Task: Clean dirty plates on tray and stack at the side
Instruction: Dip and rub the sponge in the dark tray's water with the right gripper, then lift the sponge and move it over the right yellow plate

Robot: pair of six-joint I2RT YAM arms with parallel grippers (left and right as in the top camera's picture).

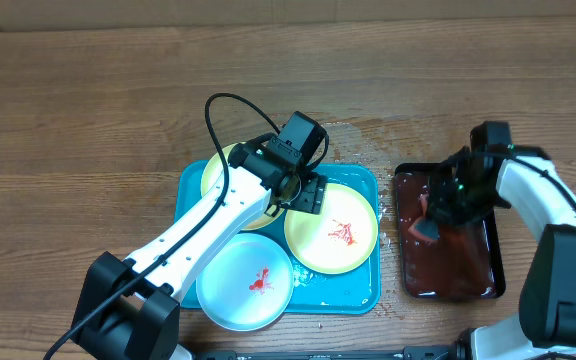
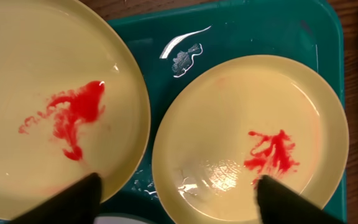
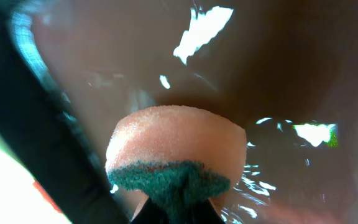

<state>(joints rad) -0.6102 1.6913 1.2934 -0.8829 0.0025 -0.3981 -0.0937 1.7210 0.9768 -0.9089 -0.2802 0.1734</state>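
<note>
My left gripper's fingers are straddling the rims of both yellow plates, so next I bring them closer and pinch only the plate (image 1: 289,239) next to the black tray before scrubbing.
Three plates with red smears lie on the turquoise tray (image 1: 363,290): a pale yellow one (image 1: 218,170) at the back left, another yellow one (image 1: 331,228) on the right, and a white one (image 1: 246,282) at the front. My left gripper (image 1: 306,193) hovers between the two yellow plates. In the left wrist view it (image 2: 178,205) is open, one finger over the left plate (image 2: 42,106), the other over the right plate (image 2: 250,137), gripping nothing. My right gripper (image 1: 431,225) is shut on a peach sponge with a green scouring side (image 3: 176,146), over the brown liquid.
A smaller black tray (image 1: 495,270) of reddish-brown liquid stands right of the turquoise tray. Water droplets wet the table (image 1: 363,130) behind the tray and the tray floor (image 2: 182,59). The left arm's cable (image 1: 211,120) loops over the back left plate.
</note>
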